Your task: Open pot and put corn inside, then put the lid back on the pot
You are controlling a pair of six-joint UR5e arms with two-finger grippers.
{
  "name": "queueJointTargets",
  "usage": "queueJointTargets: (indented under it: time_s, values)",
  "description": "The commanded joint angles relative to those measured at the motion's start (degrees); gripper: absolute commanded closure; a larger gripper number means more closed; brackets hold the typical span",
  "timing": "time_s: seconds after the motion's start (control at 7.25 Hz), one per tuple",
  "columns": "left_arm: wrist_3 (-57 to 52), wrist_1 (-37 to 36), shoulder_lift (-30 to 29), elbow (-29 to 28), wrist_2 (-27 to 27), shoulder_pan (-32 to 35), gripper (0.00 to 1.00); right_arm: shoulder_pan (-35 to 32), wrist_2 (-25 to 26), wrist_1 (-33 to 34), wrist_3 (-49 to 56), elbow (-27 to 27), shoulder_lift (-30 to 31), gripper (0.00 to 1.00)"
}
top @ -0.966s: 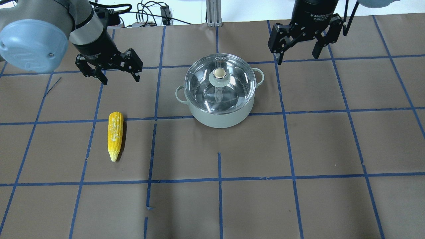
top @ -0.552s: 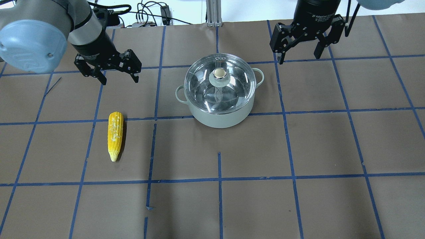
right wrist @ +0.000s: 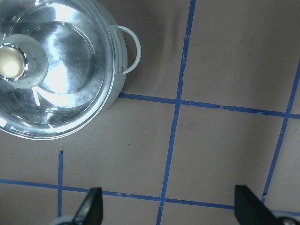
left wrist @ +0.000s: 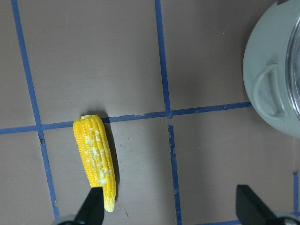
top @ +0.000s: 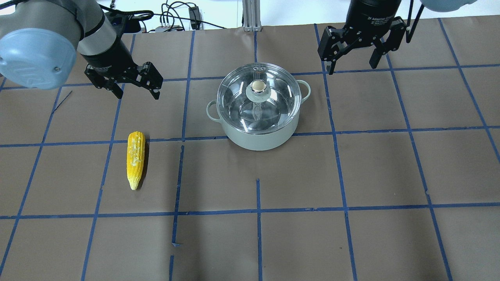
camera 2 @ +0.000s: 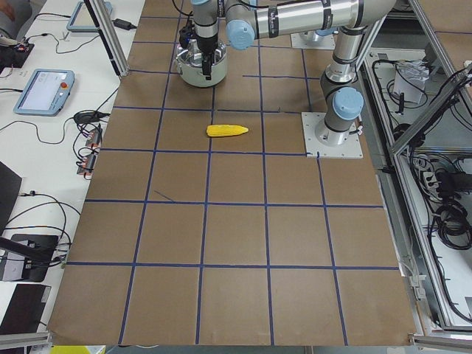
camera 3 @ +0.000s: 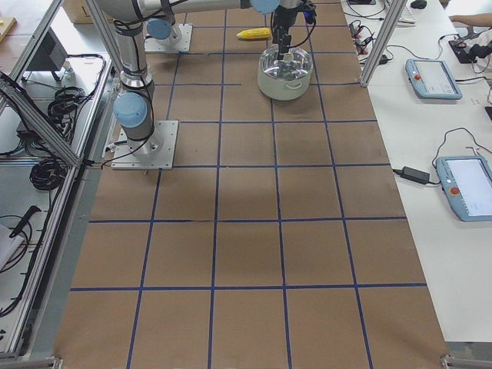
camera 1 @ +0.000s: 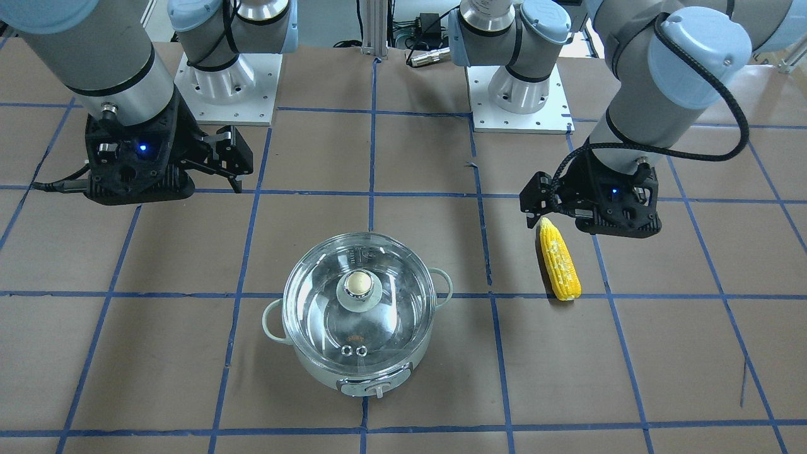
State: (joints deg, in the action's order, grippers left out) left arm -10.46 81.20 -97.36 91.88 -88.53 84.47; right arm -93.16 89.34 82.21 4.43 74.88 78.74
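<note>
My left gripper goes down to the yellow corn next and closes on the corn's middle (camera 1: 560, 265) (left wrist: 97, 158), between its tapered end and its thick end.
The pale mint pot (top: 258, 138) stands mid-table with the clear glass lid (top: 275, 103) on it, beige knob up. The yellow corn (top: 135, 158) lies on the brown paper to the pot's left, tapered end toward the near edge. My left gripper (top: 137, 95) is open and empty, hovering beyond the corn; in the left wrist view the corn (left wrist: 96, 159) lies just ahead of one fingertip. My right gripper (top: 351, 67) is open and empty, above the table to the right of and behind the pot. The right wrist view shows the lid (right wrist: 70, 70) and a pot handle (right wrist: 131, 49).
Brown paper with a blue tape grid (top: 258, 210) covers the table. Cables and an aluminium post (top: 252, 15) run along the far edge. The two arm bases (camera 1: 224, 88) stand on white plates behind the pot in the front-facing view.
My left gripper has shifted slightly left and toward the near edge. My right gripper has edged slightly to the right. Pot, lid and corn have not moved.
</note>
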Motion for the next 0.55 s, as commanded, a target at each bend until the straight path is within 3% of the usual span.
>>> queueJointTargets:
  time_s: [0.0, 0.41]
  values:
    - [-5.15, -0.43, 0.24, 1.45, -0.06, -4.64, 0.00, -0.09, -0.39, 0.94, -0.64, -0.44, 0.10, 0.00]
    - [-13.33, -3.74, -0.54, 6.19, 0.03, -11.32, 0.00, -1.31, -1.18, 3.04, -1.08, -0.44, -0.60, 0.00]
